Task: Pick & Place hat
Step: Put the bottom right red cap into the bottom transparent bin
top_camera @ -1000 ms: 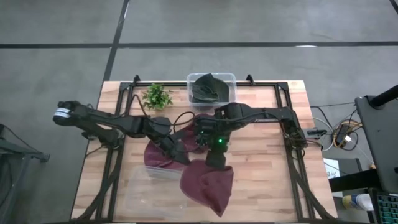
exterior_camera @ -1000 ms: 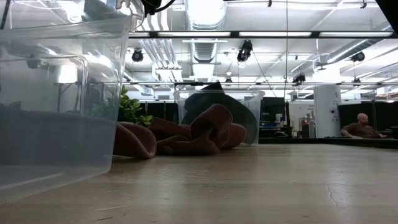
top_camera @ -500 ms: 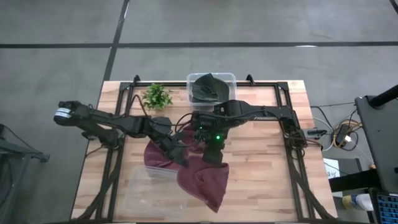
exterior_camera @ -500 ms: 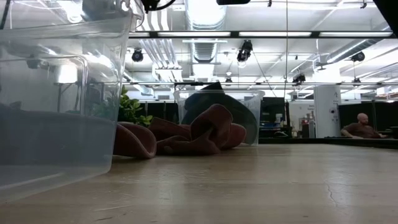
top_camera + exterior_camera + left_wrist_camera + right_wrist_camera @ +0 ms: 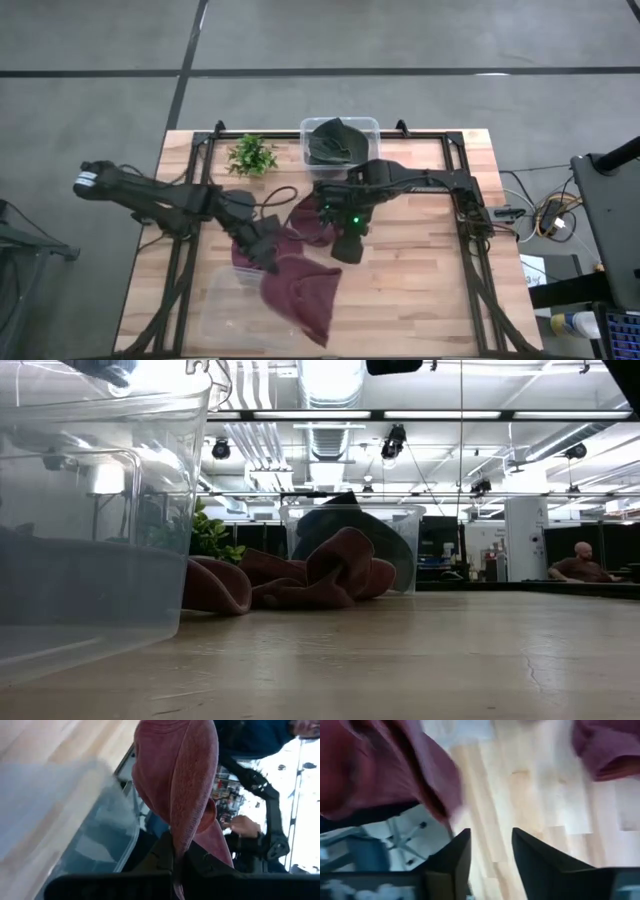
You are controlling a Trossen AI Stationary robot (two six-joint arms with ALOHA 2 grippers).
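I will release the maroon hat from my left gripper inside the empty clear bin at the table's near edge [image 5: 264,311].
A maroon hat [image 5: 300,295] hangs over the clear bin [image 5: 225,315] at the table's near left. My left gripper [image 5: 264,262] is shut on the hat's left end; the left wrist view shows the hat [image 5: 175,780] stretching away from the fingers. To its right, my right gripper [image 5: 345,246] stands open with nothing between its fingers [image 5: 456,857]. More maroon hats [image 5: 300,222] lie in a heap at mid-table. A dark green hat [image 5: 336,140] sits in the far bin [image 5: 372,128]. My left gripper pinches a folded edge of the maroon hat [image 5: 180,837] between its two fingers, coming from the table's left. The hat spreads away from the fingers toward the right and near side, lifted above the clear bin and the table.
A small green plant [image 5: 252,155] stands at the far left of the table. In the low view the clear bin's wall [image 5: 90,510] fills the left, with the maroon heap [image 5: 300,580] behind it. Bare wood lies to the right [image 5: 420,280].
My left gripper has shut on the maroon hat and carried it toward the table's left, over the clear bin. My right gripper has opened, let go of the hat and drawn back a little toward the far edge.
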